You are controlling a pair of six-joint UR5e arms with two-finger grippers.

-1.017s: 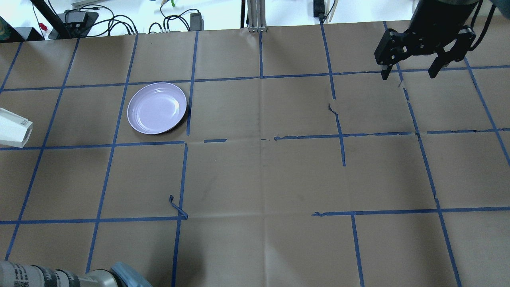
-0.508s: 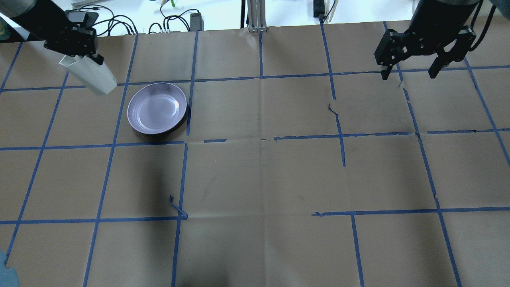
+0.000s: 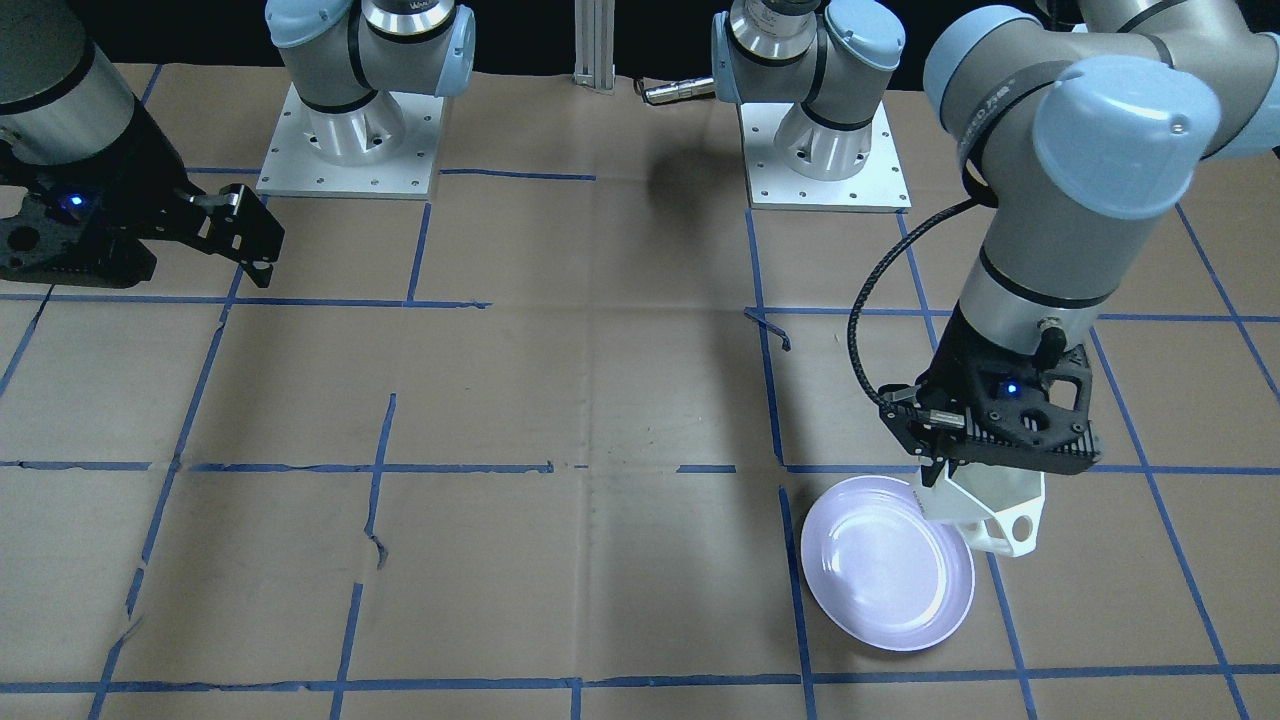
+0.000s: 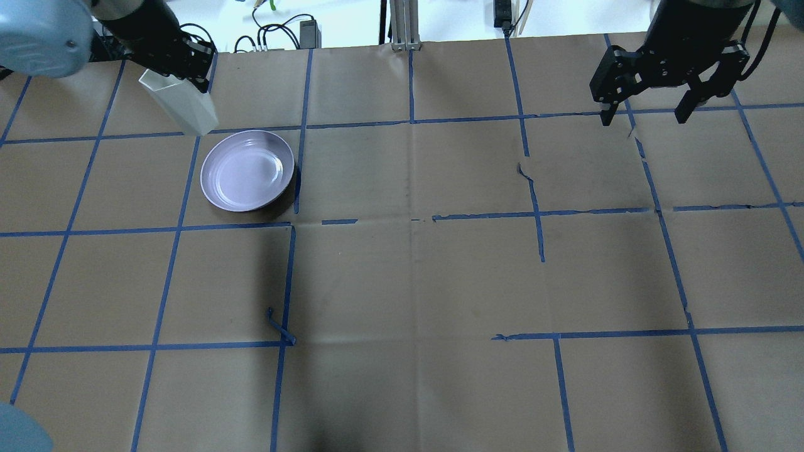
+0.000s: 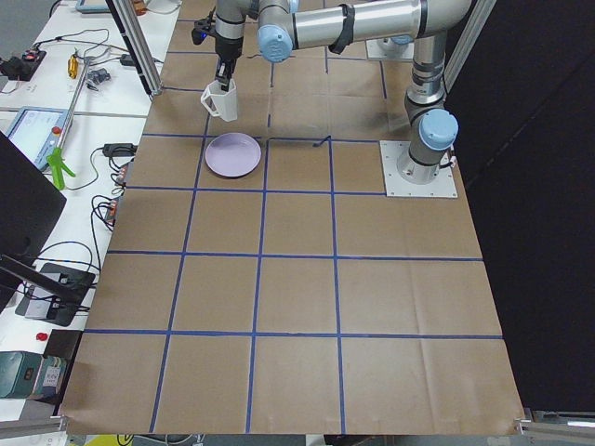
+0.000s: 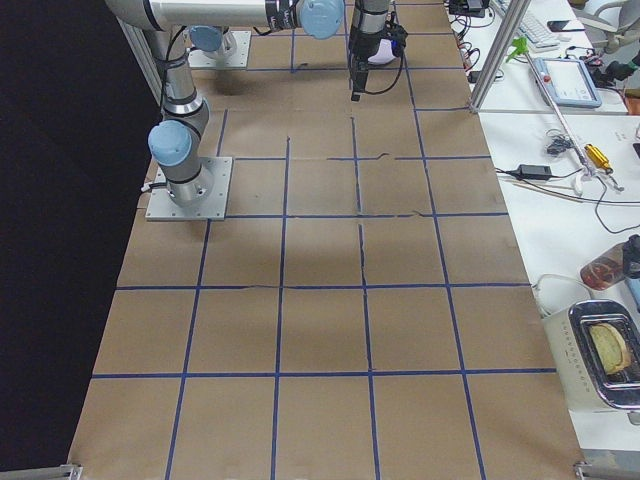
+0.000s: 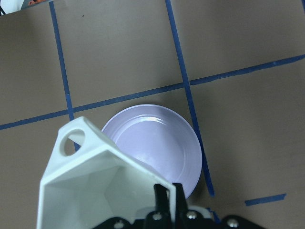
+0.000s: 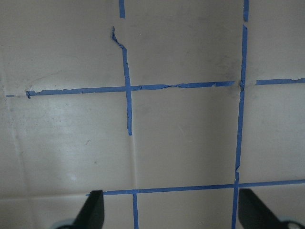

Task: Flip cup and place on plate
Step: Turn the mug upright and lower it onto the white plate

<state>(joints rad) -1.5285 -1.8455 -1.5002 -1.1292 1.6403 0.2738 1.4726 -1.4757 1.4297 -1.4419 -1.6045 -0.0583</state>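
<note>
The robot's left gripper needs to release the white faceted cup on the middle of the lavender plate [image 3: 891,566] [image 7: 150,156].
The white faceted cup [image 4: 179,103] hangs mouth-up from my left gripper [image 4: 183,76], which is shut on its rim wall. It is held above the table, just beyond the far-left edge of the lavender plate [image 4: 247,170]. The left wrist view looks into the cup's open mouth [image 7: 90,191], with its handle at upper left and the plate [image 7: 162,143] below and ahead. In the front view the cup [image 3: 985,515] overlaps the plate's rim [image 3: 885,575]. My right gripper [image 4: 646,117] is open and empty, hovering far right.
Brown paper with a blue tape grid covers the table [image 4: 408,282]. A lifted tape end [image 4: 279,326] sticks up near the middle left. Cables and power bricks [image 4: 188,34] lie beyond the far edge. Both arm bases [image 3: 345,130] stand at the robot's side.
My left arm has swung the cup from the view's left edge up and then right, to the plate's far-left edge. The right arm has not moved.
</note>
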